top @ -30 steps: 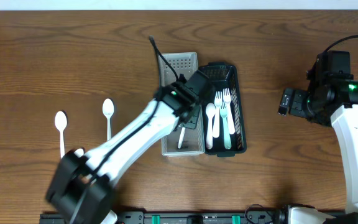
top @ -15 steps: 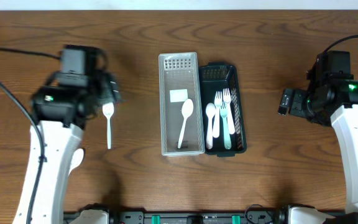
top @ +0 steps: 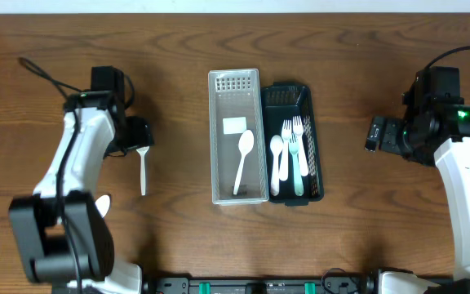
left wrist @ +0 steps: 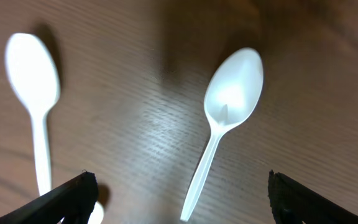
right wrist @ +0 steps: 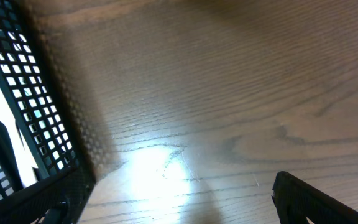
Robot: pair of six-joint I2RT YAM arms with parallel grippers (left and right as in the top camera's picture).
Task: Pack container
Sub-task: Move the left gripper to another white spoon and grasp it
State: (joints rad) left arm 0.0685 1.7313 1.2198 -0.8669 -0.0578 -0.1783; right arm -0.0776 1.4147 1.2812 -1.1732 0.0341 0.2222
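Observation:
The rightmost white spoon on the table is beside the grey tray, and next my left gripper will grab its handle (top: 143, 157) (left wrist: 216, 134), just below the spoon's bowl.
Two white plastic spoons lie on the wooden table in the left wrist view, one (left wrist: 234, 84) near the middle and another (left wrist: 32, 70) at the left. My left gripper (left wrist: 182, 205) hangs open above them, its jaws wide on either side of the middle spoon's handle end and touching nothing. From overhead, that gripper (top: 139, 140) covers the bowl of a spoon (top: 143, 171). A clear grey tray (top: 212, 139) holds one white spoon (top: 243, 159). A black basket (top: 317, 147) holds spoons and forks. My right gripper (top: 375, 133) is open and empty, right of the basket.
The right wrist view shows bare wood and the black basket's mesh wall (right wrist: 39, 106) at the left, with a white utensil inside. The left arm's white links (top: 72, 175) stretch over the table's left side and hide whatever lies beneath them.
The left arm swung from the grey tray to the far left, leaving a spoon in the tray, and its jaws opened wide. The right arm has not moved.

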